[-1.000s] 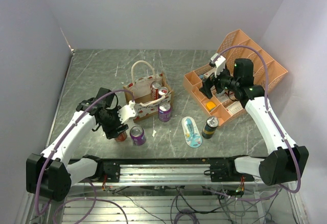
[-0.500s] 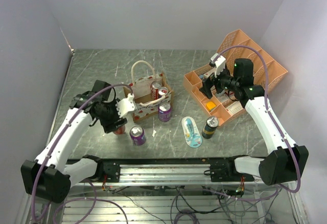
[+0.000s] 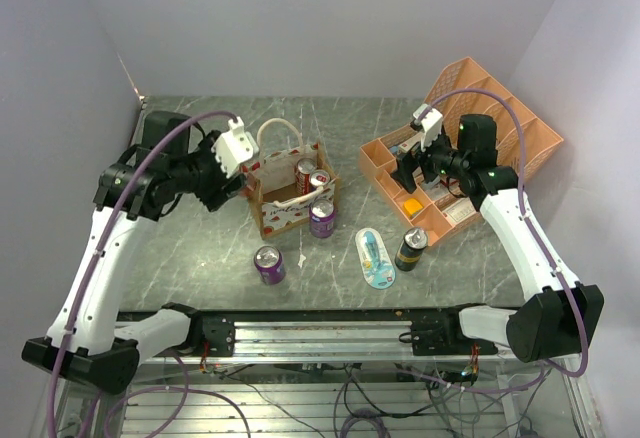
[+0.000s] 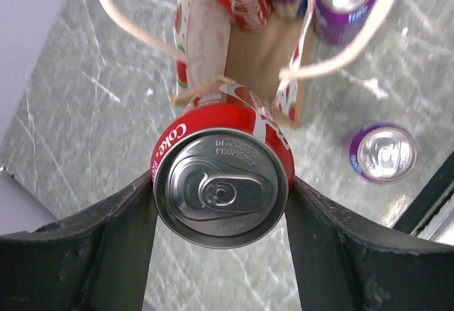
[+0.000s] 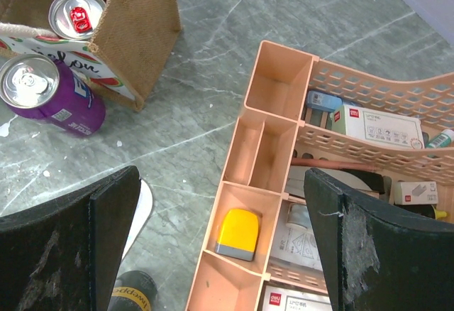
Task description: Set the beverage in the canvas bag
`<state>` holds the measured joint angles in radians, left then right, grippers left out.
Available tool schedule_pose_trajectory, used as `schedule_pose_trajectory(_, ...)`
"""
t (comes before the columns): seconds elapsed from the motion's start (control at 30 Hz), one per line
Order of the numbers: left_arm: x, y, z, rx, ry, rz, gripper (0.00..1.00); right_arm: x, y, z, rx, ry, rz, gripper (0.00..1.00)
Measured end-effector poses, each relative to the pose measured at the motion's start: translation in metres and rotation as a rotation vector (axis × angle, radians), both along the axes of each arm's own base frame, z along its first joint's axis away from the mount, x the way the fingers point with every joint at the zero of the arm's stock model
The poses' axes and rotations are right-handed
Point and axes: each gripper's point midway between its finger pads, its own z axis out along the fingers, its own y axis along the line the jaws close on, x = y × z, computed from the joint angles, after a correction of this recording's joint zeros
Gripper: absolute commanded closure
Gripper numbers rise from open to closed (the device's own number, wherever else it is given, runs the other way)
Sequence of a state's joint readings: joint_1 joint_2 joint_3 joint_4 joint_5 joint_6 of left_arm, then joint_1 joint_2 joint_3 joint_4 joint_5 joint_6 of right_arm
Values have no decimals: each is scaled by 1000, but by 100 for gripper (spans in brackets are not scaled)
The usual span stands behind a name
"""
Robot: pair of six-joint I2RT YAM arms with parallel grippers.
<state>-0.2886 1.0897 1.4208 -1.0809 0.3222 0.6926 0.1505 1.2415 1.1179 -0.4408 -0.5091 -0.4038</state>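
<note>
Next, my left gripper releases the red Coke can next to the cans inside the canvas bag (image 3: 301, 191) (image 4: 277, 35), by the front side of the bag. That Coke can is still tilted in the air.
My left gripper (image 4: 221, 196) is shut on a red Coke can (image 4: 225, 156), held tilted in the air just short of the near end of the canvas bag (image 4: 250, 54). In the top view the left gripper (image 3: 214, 184) hangs by the left end of the bag (image 3: 284, 214), and the arm hides the can. The tan bag with watermelon prints and white handles stands open with two cans (image 3: 311, 174) inside. My right gripper (image 3: 406, 172) is open and empty above the orange organizer (image 3: 500, 128).
A purple can (image 3: 322, 218) stands against the bag's front right. Another purple can (image 3: 268, 264) stands near the front. A black can (image 3: 411, 248) and a blue-white packet (image 3: 375, 256) lie right of centre. The organizer (image 5: 278, 84) holds a yellow item (image 5: 237, 234) and boxes.
My left arm has lifted the red can off the table in front of the bag and carried it up and back, to the bag's left end. The right arm has not moved.
</note>
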Motion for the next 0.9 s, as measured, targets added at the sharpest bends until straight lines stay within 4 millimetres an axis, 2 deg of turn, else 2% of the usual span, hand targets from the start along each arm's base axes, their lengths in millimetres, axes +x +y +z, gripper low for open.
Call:
schedule_pose_trajectory(0.13, 16, -18, 17, -100, -20, -1, 93, 0, -1, 0, 0, 0, -2, 1)
schedule_pose_trajectory(0.3, 39, -37, 19, -187, -1, -2, 93, 1, -3, 0, 0, -1, -7, 1)
schedule_pose_trajectory(0.5, 69, -56, 8, -232, 29, 0, 93, 2, -5, 0, 1, -2, -14, 1)
schedule_pose_trajectory(0.6, 77, -65, 2, -241, 40, -10, 93, 2, -6, 0, 1, -2, -15, 0)
schedule_pose_trajectory(0.9, 79, -94, -20, -240, 79, -81, 93, 1, -5, 0, 7, -1, -9, 0)
